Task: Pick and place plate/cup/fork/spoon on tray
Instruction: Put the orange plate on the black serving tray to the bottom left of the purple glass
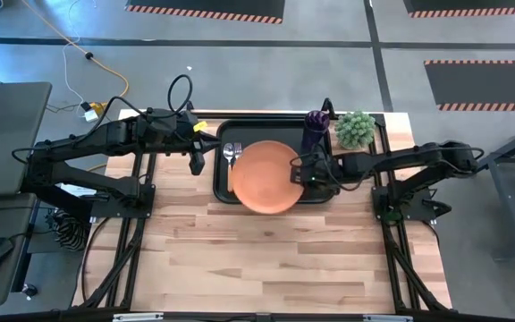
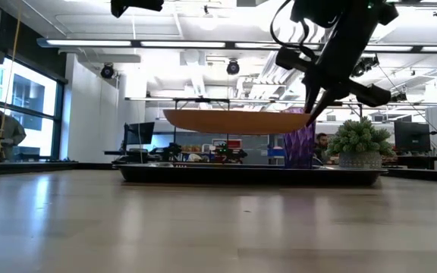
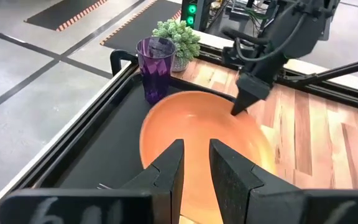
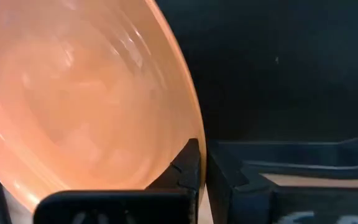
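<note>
I need to let go of the orange plate with my right gripper on the black tray (image 1: 274, 165) between the cutlery and the purple cup.
The orange plate (image 1: 266, 176) hangs level above the black tray (image 1: 224, 128), its near edge reaching past the tray's near rim; my right gripper (image 1: 309, 172) is shut on it. The purple cup (image 1: 316, 130) stands upright in the tray's far right corner. The silver ends of the fork and spoon (image 1: 232, 153) lie side by side on the tray's left part, the spoon on the left and the fork just right of it. My left gripper (image 1: 197, 164) hovers just off the tray's left rim, open with a narrow gap and nothing between its fingers (image 3: 169, 171). My right gripper pinches the plate's rim (image 4: 190, 134) on the side toward the table's right, one finger on the upper face and one beneath. The fingers (image 2: 315, 110) slant down from the right. The plate (image 2: 234, 121) is lifted clear of the tray and stays level.
A bushy green plant (image 1: 356, 130) in a pot stands just right of the tray's far right corner, close to the cup. Bare wooden tabletop (image 1: 266, 259) stretches from the tray to the near edge. Black frame rails (image 1: 132, 224) run along both sides.
</note>
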Tool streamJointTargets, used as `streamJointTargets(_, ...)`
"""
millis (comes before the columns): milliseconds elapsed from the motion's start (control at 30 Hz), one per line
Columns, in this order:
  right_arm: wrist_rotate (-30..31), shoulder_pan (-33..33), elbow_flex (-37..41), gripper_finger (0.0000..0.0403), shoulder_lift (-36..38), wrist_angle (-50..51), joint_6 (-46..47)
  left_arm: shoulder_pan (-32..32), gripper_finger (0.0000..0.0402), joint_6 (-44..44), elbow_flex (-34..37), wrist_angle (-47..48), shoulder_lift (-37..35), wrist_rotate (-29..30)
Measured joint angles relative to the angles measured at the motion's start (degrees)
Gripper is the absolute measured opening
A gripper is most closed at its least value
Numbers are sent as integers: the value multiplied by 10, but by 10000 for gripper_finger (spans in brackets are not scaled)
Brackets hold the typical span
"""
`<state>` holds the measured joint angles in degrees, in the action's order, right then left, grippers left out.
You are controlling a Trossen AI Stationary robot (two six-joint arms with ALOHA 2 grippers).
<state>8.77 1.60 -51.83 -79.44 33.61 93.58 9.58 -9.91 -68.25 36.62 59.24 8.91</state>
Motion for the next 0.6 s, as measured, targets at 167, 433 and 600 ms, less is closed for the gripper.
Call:
streamJointTargets(167, 19, 15, 1, 0, -1, 3, 41, 0, 64, 1, 0, 0, 0, 0)
streamJointTargets(433, 16, 40, 2, 0, -28, 13, 68, 0, 64, 18, 0, 0, 0, 0)
streamJointTargets(600, -6, 68, 2, 0, -32, 16, 53, 0, 64, 27, 0, 4, 0, 0)
